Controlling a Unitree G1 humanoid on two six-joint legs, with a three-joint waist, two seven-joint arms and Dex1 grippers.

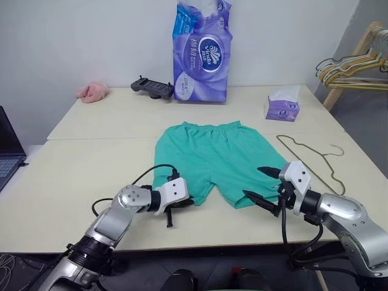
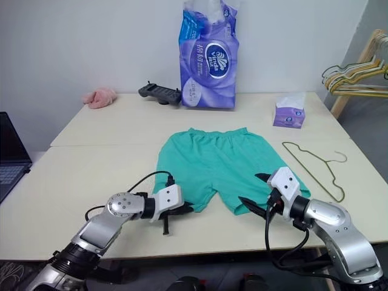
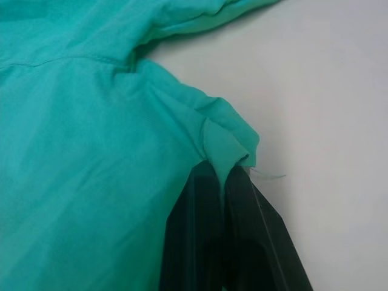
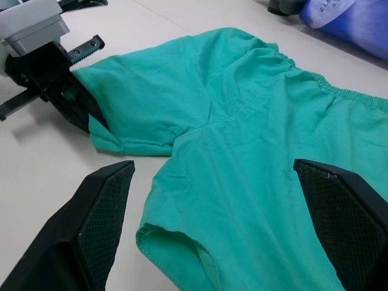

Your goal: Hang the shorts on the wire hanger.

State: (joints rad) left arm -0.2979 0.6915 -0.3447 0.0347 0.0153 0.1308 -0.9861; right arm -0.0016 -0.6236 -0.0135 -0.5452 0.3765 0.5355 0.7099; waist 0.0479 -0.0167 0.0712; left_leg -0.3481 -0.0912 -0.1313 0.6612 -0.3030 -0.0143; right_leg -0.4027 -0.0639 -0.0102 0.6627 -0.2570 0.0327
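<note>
The robot's left gripper should release the shorts' hem corner on the table (image 1: 150, 161) by the shorts' side edge nearest the laptop.
The teal-green shorts (image 1: 209, 154) lie flat in the middle of the table (image 1: 79, 176), waistband away from me. My left gripper (image 1: 183, 203) is shut on the hem corner of the shorts' left leg; the left wrist view shows a fold of teal fabric (image 3: 227, 145) pinched between the black fingertips (image 3: 206, 182). My right gripper (image 1: 253, 181) stands open at the hem of the right leg, one finger (image 4: 103, 206) on each side of it and nothing held. The olive-gold wire hanger (image 1: 312, 159) lies flat on the table to the right of the shorts.
At the back of the table are a purple tissue pack (image 1: 203, 54), a black controller (image 1: 153, 88), a pink cloth (image 1: 92, 92) and a small tissue box (image 1: 282, 106). A bunch of hangers (image 1: 351, 68) hangs at far right. A laptop (image 1: 9, 151) sits at left.
</note>
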